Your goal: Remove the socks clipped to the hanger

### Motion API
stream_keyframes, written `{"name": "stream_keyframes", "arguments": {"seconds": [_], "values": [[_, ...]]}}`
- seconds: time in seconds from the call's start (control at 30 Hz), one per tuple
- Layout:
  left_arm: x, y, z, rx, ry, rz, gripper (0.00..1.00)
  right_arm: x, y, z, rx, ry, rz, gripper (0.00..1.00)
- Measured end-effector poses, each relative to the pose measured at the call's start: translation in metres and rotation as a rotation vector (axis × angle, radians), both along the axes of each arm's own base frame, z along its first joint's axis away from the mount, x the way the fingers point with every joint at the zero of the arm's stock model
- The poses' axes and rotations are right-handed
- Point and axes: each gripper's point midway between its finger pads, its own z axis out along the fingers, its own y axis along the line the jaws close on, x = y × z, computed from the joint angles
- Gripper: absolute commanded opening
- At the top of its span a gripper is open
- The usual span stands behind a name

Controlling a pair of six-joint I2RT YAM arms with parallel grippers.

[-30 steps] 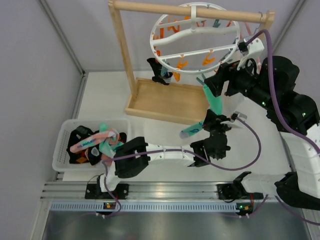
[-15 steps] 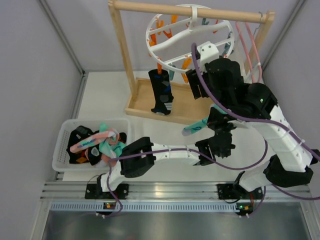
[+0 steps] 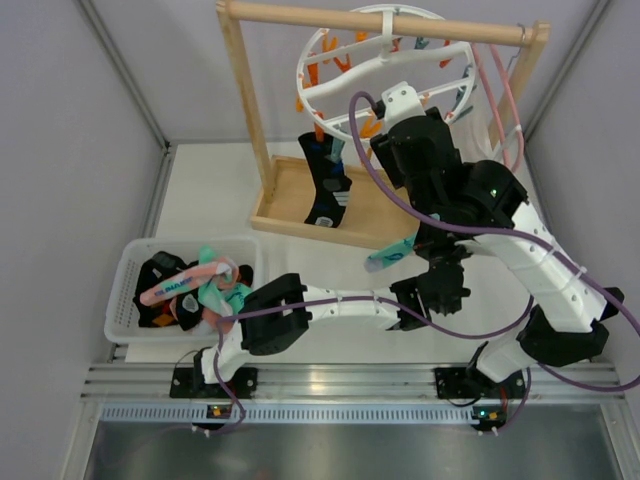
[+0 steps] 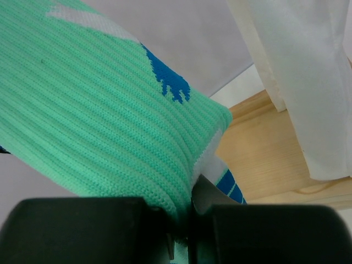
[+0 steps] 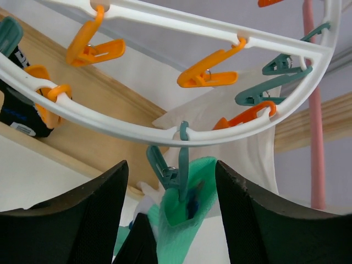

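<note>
My left gripper is going to let go of the green sock on the pile of socks in the white basket [image 3: 229, 290], toward the side of the wooden rack.
The white ring hanger [image 3: 385, 62] hangs from the wooden rack, with orange and teal clips dangling from it. A black sock [image 3: 325, 182] is clipped on its left side. A teal clip [image 5: 168, 170] pinches the top of a green sock [image 5: 190, 220]. My right gripper [image 5: 176, 203] is open, one finger on each side of that clip and the sock top. My left gripper [image 4: 190, 206] is shut on the lower part of the green sock [image 4: 110, 121]. The sock's toe [image 3: 388, 257] sticks out left, below the right arm.
A white basket [image 3: 125, 290] at the left holds several black, pink and green socks. The wooden rack [image 3: 245, 120] has a tray base [image 3: 290, 205]. A white cloth [image 5: 242, 143] and a pink wire hanger [image 5: 314, 126] hang at the right end.
My right arm has swung left from the rack's right end to the ring, and its jaws have narrowed around the teal clip. The ring and the black sock have swayed. The left gripper stays shut.
</note>
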Motion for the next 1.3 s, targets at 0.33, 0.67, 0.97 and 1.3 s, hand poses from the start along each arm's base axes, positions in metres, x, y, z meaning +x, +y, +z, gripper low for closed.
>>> {"name": "stream_keyframes", "arguments": {"seconds": [0.33, 0.67, 0.97, 1.3], "values": [[0.001, 0.000, 0.000, -0.012, 0.001, 0.001, 0.00, 0.006, -0.001, -0.005, -0.059, -0.010, -0.036, 0.57], [0.001, -0.001, -0.001, -0.030, 0.002, -0.005, 0.00, 0.017, -0.003, -0.022, -0.151, -0.029, -0.097, 0.48], [0.001, -0.001, -0.007, -0.035, 0.007, -0.018, 0.00, 0.021, -0.006, -0.011, -0.149, -0.074, -0.128, 0.17], [-0.002, 0.006, -0.028, -0.046, 0.031, -0.036, 0.00, 0.022, -0.001, -0.010, -0.114, -0.080, -0.117, 0.22]]}}
